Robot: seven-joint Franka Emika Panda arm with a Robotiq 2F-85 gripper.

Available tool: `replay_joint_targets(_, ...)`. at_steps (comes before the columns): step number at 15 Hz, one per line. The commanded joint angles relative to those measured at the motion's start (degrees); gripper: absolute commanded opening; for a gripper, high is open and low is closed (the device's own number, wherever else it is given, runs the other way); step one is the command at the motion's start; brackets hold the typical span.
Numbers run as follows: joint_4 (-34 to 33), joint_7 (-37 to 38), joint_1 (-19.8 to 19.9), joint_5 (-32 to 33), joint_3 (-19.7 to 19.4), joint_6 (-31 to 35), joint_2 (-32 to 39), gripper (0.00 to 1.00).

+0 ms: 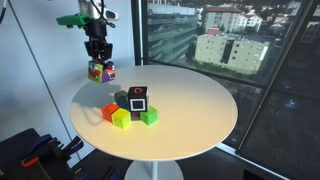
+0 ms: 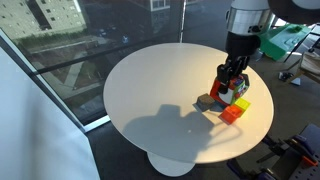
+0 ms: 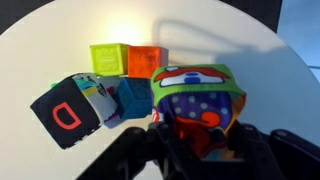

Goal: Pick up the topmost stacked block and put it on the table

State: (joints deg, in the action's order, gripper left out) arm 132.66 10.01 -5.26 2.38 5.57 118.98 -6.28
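My gripper is going to place the topmost stacked block. Next, I let go of it on the bare white table (image 1: 102,98) (image 3: 198,102) just behind the orange cube.
My gripper (image 1: 100,64) is shut on a block (image 1: 100,71), a small cube with red, yellow, green and purple patterned faces. It holds the block in the air over the edge area of the round white table (image 1: 200,110). In the wrist view the block (image 3: 195,95) fills the space between the jaws (image 3: 195,138), with a green top and a purple dotted face. In an exterior view the gripper (image 2: 233,84) hangs above the other blocks, and the held block (image 2: 231,90) shows only partly.
A cluster of cubes sits on the table: a dark cube with a white square outline (image 1: 137,98) on one side, plus orange (image 1: 110,111), yellow-green (image 1: 121,118) and green (image 1: 149,116) cubes. In the wrist view the dark cube (image 3: 68,112) lies left of the held block. Windows stand behind.
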Motion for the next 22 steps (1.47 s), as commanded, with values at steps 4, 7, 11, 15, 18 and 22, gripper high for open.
replay_joint_targets(4,3.66,5.85,-1.55,-1.40,2.15,9.03,1.01,0.23)
replay_joint_targets(7,5.10,7.71,-1.83,-1.81,2.53,13.29,1.53,0.23)
replay_joint_targets(11,5.10,7.00,-1.74,-1.03,2.41,13.55,2.09,0.48)
replay_joint_targets(15,5.17,7.20,-1.74,-1.03,2.42,13.71,2.09,0.48)
replay_joint_targets(18,5.49,7.46,-1.73,-0.68,2.46,14.32,2.25,0.23)
replay_joint_targets(22,5.51,8.08,-1.93,-0.30,2.67,15.05,3.68,0.23)
